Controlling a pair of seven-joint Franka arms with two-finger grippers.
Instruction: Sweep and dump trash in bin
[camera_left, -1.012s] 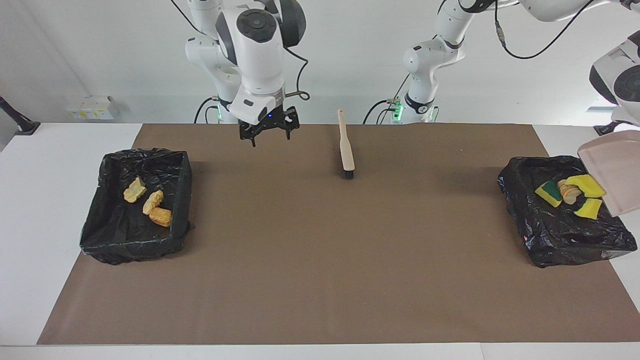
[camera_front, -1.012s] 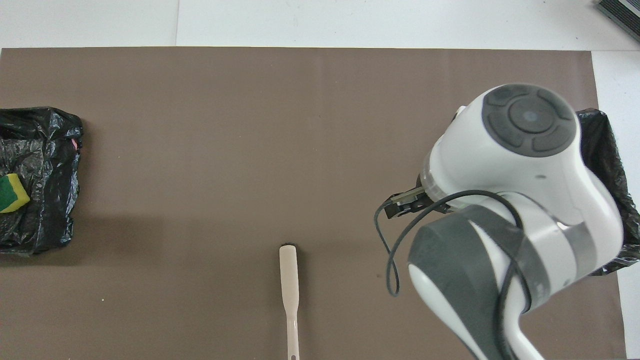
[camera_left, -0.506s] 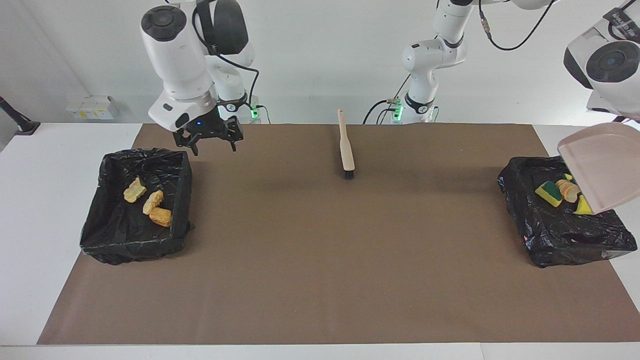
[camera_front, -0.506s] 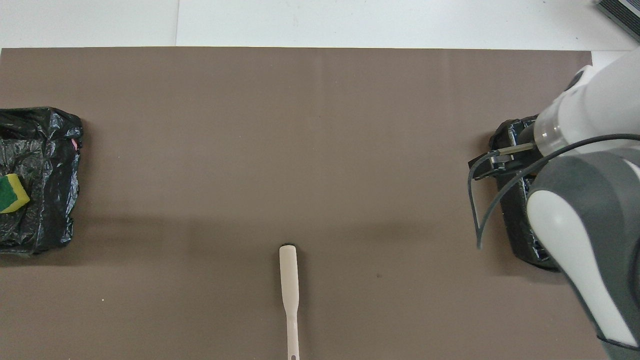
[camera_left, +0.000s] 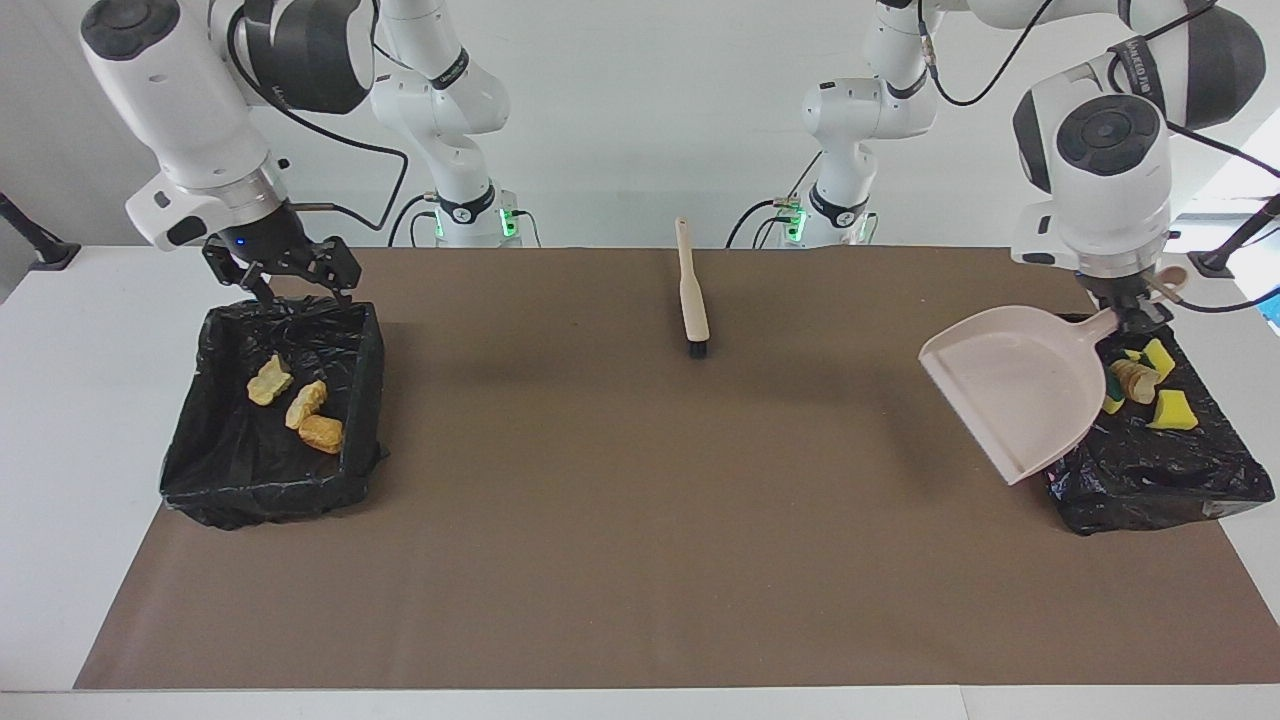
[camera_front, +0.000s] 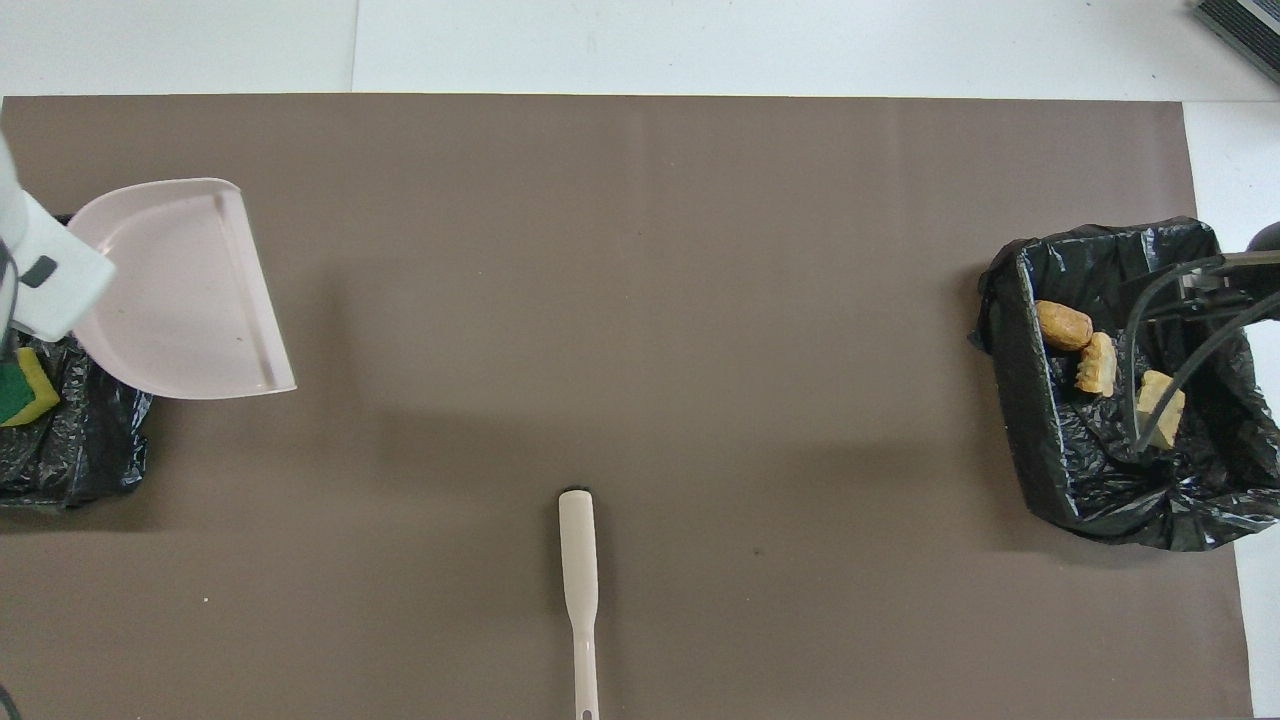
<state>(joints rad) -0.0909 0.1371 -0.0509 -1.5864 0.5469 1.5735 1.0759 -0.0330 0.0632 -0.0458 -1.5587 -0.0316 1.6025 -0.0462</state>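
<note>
I should use my left gripper to set the beige dustpan on the brown mat (camera_front: 577, 288) just beyond the bristle end of the brush.
The trash lies in two black-lined bins. Three golden-brown lumps (camera_left: 305, 403) (camera_front: 1097, 365) are in the bin (camera_left: 368, 370) (camera_front: 1012, 400) at the right arm's end. Yellow sponge chunks (camera_left: 1172, 410) and one brown lump (camera_left: 1135, 380) are in the bin (camera_left: 1150, 490) (camera_front: 90, 460) at the left arm's end, where a green-backed sponge (camera_front: 20, 385) also shows. My left gripper (camera_left: 1135, 315) is shut on the handle of the beige dustpan (camera_left: 1010, 385) (camera_front: 180, 290), which hangs empty over that bin's edge and the mat. My right gripper (camera_left: 290, 285) hovers open over its bin's rim nearest the robots.
A beige brush (camera_left: 692, 290) (camera_front: 578, 590) lies on the brown mat (camera_left: 640, 520) midway between the arms, near the robots' edge, bristles pointing away from them. The white table (camera_left: 90, 400) borders the mat beside each bin.
The right arm swung from above the mat's middle to over the bin at its own end. The left arm brought the dustpan in toward the table's middle.
</note>
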